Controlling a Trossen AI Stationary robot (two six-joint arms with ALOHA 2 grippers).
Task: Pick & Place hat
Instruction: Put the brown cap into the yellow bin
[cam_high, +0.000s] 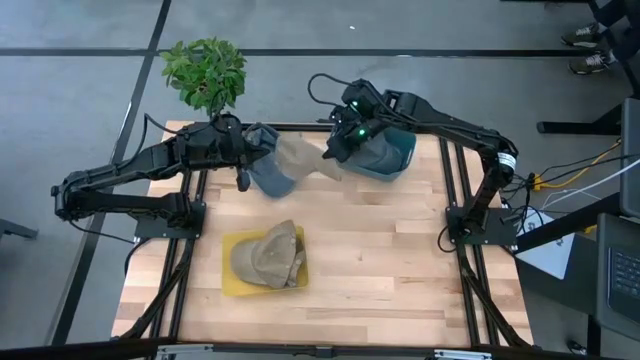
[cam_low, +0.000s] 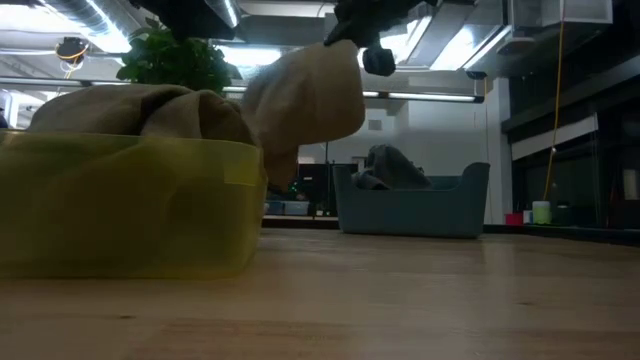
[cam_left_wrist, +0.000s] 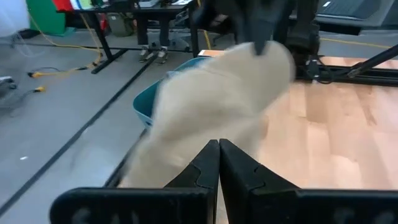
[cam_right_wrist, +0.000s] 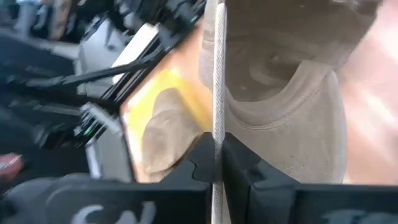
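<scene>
The hanging tan hat's top is just beyond my left gripper's shut fingers, so that gripper should open and take the hat's top (cam_left_wrist: 196, 112) before my right gripper opens.
A tan hat (cam_high: 298, 158), with a separate grey-blue hat beneath it, hangs in the air between my two grippers over the table's far middle. My left gripper (cam_high: 248, 150) is shut just short of the hat's left end, empty. My right gripper (cam_high: 332, 152) is shut at its right end. In the low view the hat (cam_low: 305, 100) hangs clear of the table. A second tan hat (cam_high: 268, 255) lies in a yellow bin (cam_high: 232, 285) near the table's middle. My left gripper is just short of the hat (cam_left_wrist: 214, 134) with its shut fingers empty, coming about level from the table's left. The fingertips do not touch the hat. My right gripper pinches a thin stitched edge of the hat (cam_right_wrist: 218, 118) between its two fingers, slanting down from the far right. The edge runs along the fingers. The crown (cam_right_wrist: 292, 106) hangs beside and below, clear of the table.
A blue bin (cam_high: 400, 160) holding grey cloth stands at the far right of the table, behind my right gripper. A potted plant (cam_high: 205, 72) stands at the far left corner. Bare wood lies along the near and right parts.
</scene>
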